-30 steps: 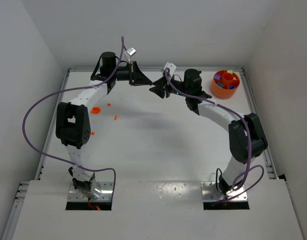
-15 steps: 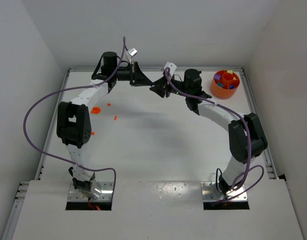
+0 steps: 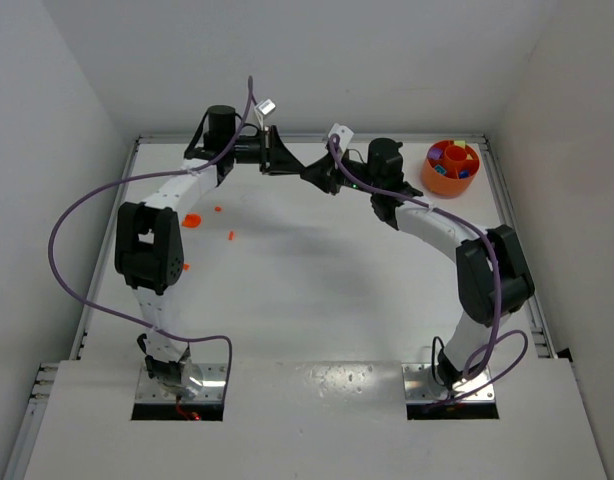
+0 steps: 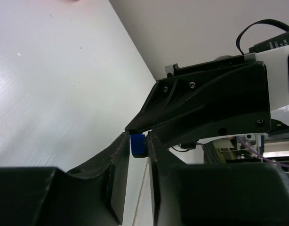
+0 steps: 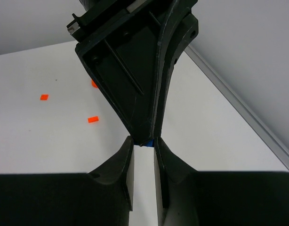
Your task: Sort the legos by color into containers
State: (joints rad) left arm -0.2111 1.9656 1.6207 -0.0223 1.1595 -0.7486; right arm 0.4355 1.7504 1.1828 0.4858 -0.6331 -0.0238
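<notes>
Next, my right gripper releases the tiny blue lego among the blue bits inside the orange bowl (image 3: 464, 173).
My two grippers meet tip to tip at the back middle of the table. My left gripper (image 3: 299, 171) is shut on a tiny blue lego (image 4: 137, 144), pinched between its fingertips. My right gripper (image 3: 313, 176) faces it with its jaws now closed on the blue lego (image 5: 148, 142) too. The orange bowl (image 3: 451, 169), with blue, yellow and orange bits inside, stands at the back right. Orange-red legos (image 3: 191, 220) lie loose on the left of the table. The purple-blue bowl is out of view.
More orange-red bits lie at the left (image 3: 230, 236) and near the left arm (image 3: 184, 267); two show in the right wrist view (image 5: 92, 119). The back wall and table rim (image 3: 387, 137) run just behind the grippers.
My left gripper has hardly moved; its tips meet the right gripper's fingertips, which have closed on the lego. The right arm has hardly moved.
</notes>
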